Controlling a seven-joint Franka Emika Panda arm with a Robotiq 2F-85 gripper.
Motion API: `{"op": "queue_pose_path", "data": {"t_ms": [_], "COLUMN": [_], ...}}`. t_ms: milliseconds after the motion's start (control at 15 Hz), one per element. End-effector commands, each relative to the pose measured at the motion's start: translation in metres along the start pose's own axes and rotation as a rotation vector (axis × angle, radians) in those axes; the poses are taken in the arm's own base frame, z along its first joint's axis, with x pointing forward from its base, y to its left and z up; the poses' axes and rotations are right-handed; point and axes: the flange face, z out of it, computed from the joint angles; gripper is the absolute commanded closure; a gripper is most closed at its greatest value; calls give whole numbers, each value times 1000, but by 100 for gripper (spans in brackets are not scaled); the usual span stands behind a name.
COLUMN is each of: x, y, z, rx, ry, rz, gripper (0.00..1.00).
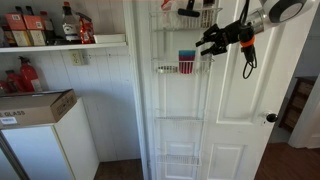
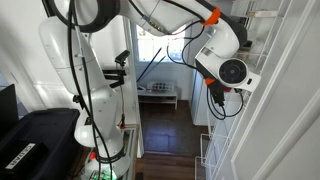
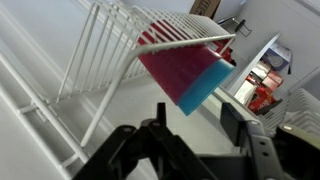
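Observation:
The basket's front wire runs across the cup's red side, so next I pinch the blue rim (image 3: 205, 87) with my gripper and tip the cup before I draw it out.
A cup with a red-pink part and a blue part (image 3: 185, 68) rests in a white wire basket (image 3: 110, 45) hung on a white door (image 1: 235, 110). In an exterior view the cup (image 1: 187, 62) is in the second basket from the top. My black gripper (image 3: 196, 111) is just in front of the cup's blue rim. Its two fingers (image 3: 230, 112) stand apart with nothing between them and do not touch the cup. In an exterior view the gripper (image 1: 207, 42) reaches in from the right, slightly above the cup. In the view from behind, the arm's wrist (image 2: 225, 66) hides the jaws.
More wire baskets hang above and below on the door (image 1: 180, 150), and a door knob (image 1: 270, 118) is at lower right. A shelf of bottles (image 1: 50, 28) and a cardboard box (image 1: 35, 105) on a white cabinet stand at left. A black case (image 2: 30, 140) lies beside the robot base.

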Motion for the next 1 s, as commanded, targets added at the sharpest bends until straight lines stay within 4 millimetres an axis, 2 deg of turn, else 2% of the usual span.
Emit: {"op": "queue_pose_path", "data": {"t_ms": [0,133,333,667,933], "x": [-2,-3,-6,-12,-13], "y": [-11,-13,-13,-14,-14], "z": [-7,-5,-1,6,10], "rx": [43,54,62,30,-16], "ry": [43,43,42,33,35], "rz": [-41,-55,-68,-67,-73], "gripper": [40,53,64,57,60]}}
